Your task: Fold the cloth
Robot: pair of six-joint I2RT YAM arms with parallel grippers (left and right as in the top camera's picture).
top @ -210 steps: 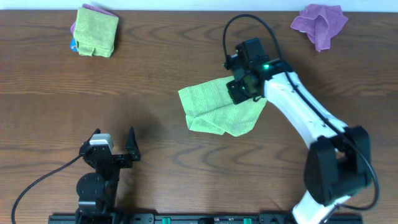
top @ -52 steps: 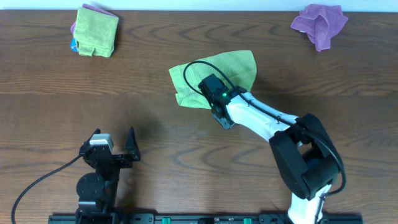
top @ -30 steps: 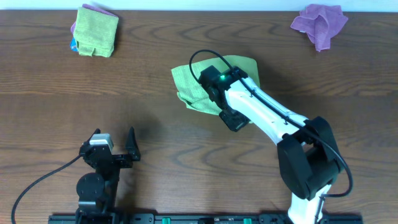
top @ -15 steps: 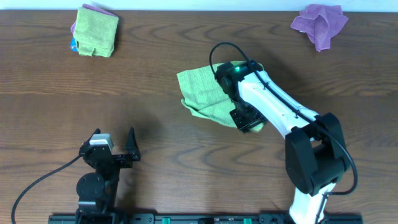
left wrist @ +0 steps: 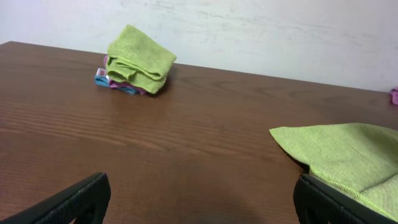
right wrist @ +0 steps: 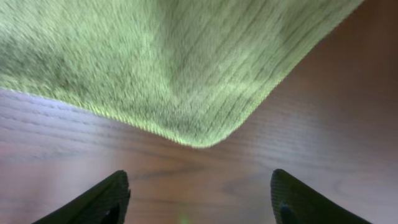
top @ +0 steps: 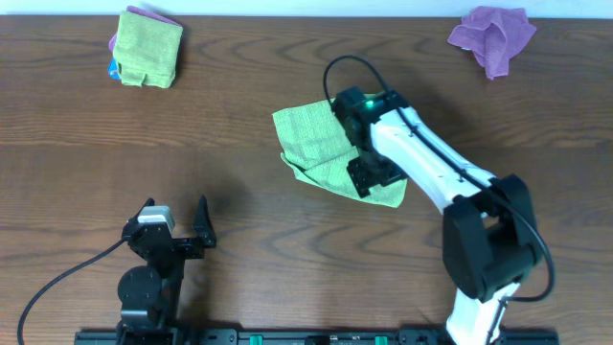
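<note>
The green cloth's short edge (top: 285,135) (left wrist: 302,154), the one nearest the small stack, is next for my left gripper, which should move there, close empty above it and then go down toward it with its fingers shut.
The green cloth (top: 311,144) lies on the wooden table near the middle, doubled over, with a flap reaching toward the front right. My right gripper (top: 369,177) hovers over that flap, open and holding nothing. In the right wrist view the cloth's (right wrist: 174,62) rounded corner lies just ahead of the right gripper (right wrist: 199,199), with bare wood between the fingers. My left gripper (top: 175,209) rests open at the front left, well away from the cloth. In the left wrist view the left gripper (left wrist: 202,199) is wide open and the cloth (left wrist: 348,152) shows at the right.
A folded green cloth on a small stack (top: 147,46) sits at the back left, also seen as the stack (left wrist: 137,62) from the left wrist. A crumpled purple cloth (top: 493,34) lies at the back right.
My right gripper carried a cloth edge toward the front right, then opened and let it go. The flap now lies flat. The left arm has not moved.
</note>
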